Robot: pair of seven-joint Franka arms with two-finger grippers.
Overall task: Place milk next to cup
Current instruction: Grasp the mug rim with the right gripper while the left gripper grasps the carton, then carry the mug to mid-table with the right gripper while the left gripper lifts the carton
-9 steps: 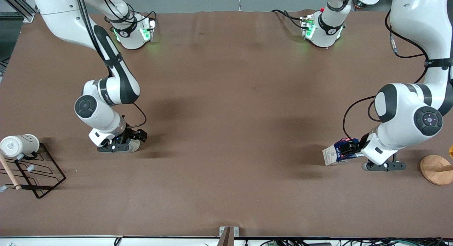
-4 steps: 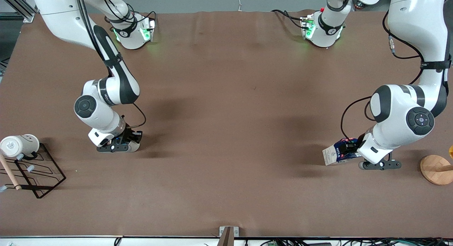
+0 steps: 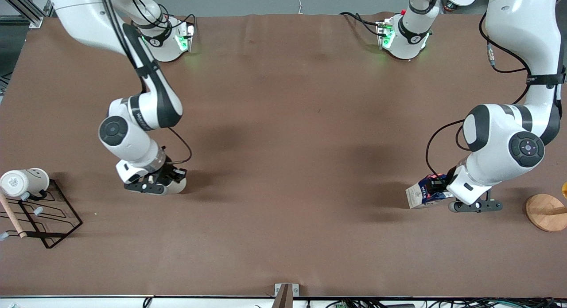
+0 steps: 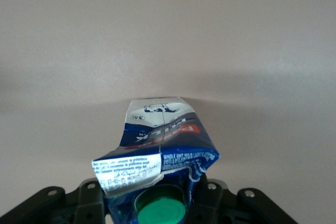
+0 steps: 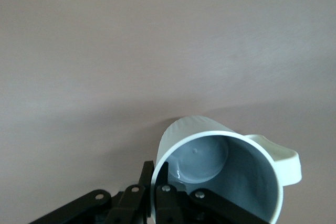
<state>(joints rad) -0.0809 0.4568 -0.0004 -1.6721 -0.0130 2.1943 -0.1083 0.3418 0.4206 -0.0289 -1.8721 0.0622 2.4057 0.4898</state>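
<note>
Next, my right gripper lets go of the cup on the bare table, midway (image 3: 287, 172) between the black wire rack and the wooden base.
The milk (image 3: 418, 197), a blue and white carton, is tilted low over the table near the left arm's end. My left gripper (image 3: 436, 184) is shut on its top. In the left wrist view the carton (image 4: 164, 139) shows its green cap (image 4: 160, 212), and the left gripper (image 4: 152, 199) clasps it from both sides. The beige-grey cup (image 3: 176, 187) is low over the table toward the right arm's end. My right gripper (image 3: 165, 179) is shut on its rim. In the right wrist view the cup (image 5: 231, 182) is tilted, and the right gripper (image 5: 159, 176) has one finger inside and one outside.
A white mug with a face mark (image 3: 24, 181) lies on a black wire rack (image 3: 53, 221) at the right arm's end, beside a wooden stick (image 3: 11, 217). A round wooden base (image 3: 546, 212) stands at the left arm's end.
My right gripper has shifted a little toward the left arm's end with the cup in it. The left arm's elbow has shifted slightly; the milk has barely moved.
</note>
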